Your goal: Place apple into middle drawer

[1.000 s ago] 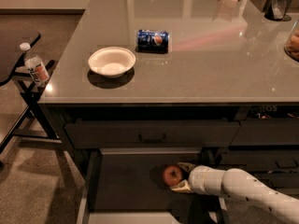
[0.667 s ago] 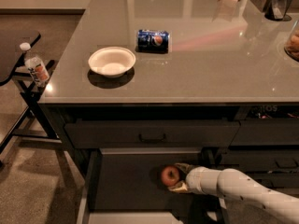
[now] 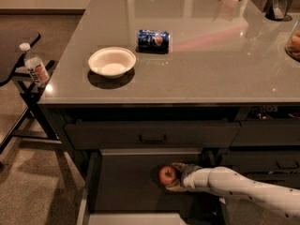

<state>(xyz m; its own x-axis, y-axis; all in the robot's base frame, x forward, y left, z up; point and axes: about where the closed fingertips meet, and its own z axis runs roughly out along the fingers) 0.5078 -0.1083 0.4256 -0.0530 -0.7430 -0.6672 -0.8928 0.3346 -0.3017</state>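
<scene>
My gripper is going to let go of the apple on the dark grey bottom of the open middle drawer [image 3: 168, 179], close to its back.
The apple [image 3: 167, 175], small and red-orange, is inside the open middle drawer [image 3: 124, 184], low over its dark grey floor near the back right. My gripper [image 3: 173, 176] reaches in from the right on a white arm. Its fingers [image 3: 177, 166] sit above and below the apple and are shut on it. The drawer is pulled out below the counter, with its pale front edge at the bottom of the view.
The closed top drawer front [image 3: 152, 134] with a black bar handle sits just above the open drawer. On the grey countertop [image 3: 211, 64] are a white bowl [image 3: 112, 62] and a blue soda can [image 3: 153, 40] on its side. A water bottle [image 3: 33, 65] stands on a stand at the left.
The gripper and the apple have shifted slightly left and further into the drawer. Nothing on the counter has moved.
</scene>
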